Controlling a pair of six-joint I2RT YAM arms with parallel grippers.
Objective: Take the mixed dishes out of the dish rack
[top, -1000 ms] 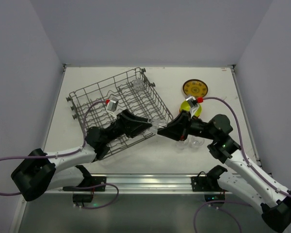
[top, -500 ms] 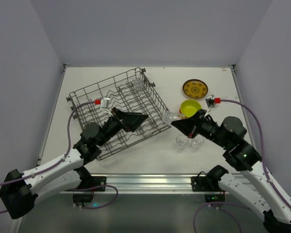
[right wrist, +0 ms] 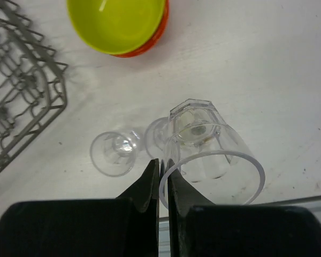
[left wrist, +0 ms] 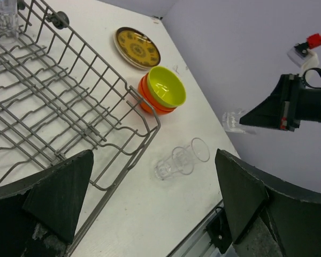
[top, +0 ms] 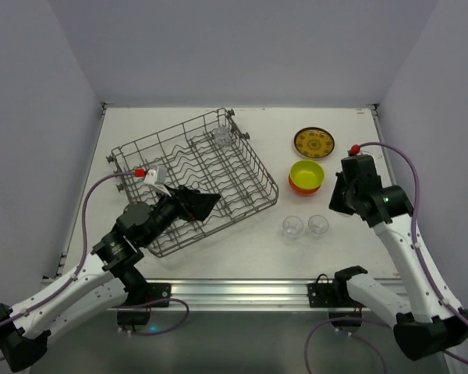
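Observation:
I need to use my right gripper to set the clear glass cup, now held above two more cups, down beside the standing glass cups, farther from the dish rack (top: 342, 227) (right wrist: 211, 134).
The grey wire dish rack (top: 189, 167) sits left of centre, with one clear glass cup (top: 221, 136) in its far corner. My left gripper (top: 203, 204) hangs open and empty over the rack's near side; its fingers (left wrist: 59, 193) stand wide apart. My right gripper (right wrist: 163, 168) is shut on the rim of a clear glass cup (right wrist: 208, 155), held in the air above two more glass cups (right wrist: 113, 152) on the table. A lime-yellow bowl (top: 306, 171) rests in an orange bowl (left wrist: 147, 100). A brown-gold patterned plate (top: 313, 142) lies behind them. No cream plates show.
White walls close in the table on the left, back and right. A metal rail (top: 234, 290) runs along the near edge, carrying both arm bases. The right arm (top: 374, 204) reaches over the table's right side.
The grippers met at the rack's near right corner with the cup between them. My left gripper opened and drew back left. My right gripper shut on the cup and carried it right.

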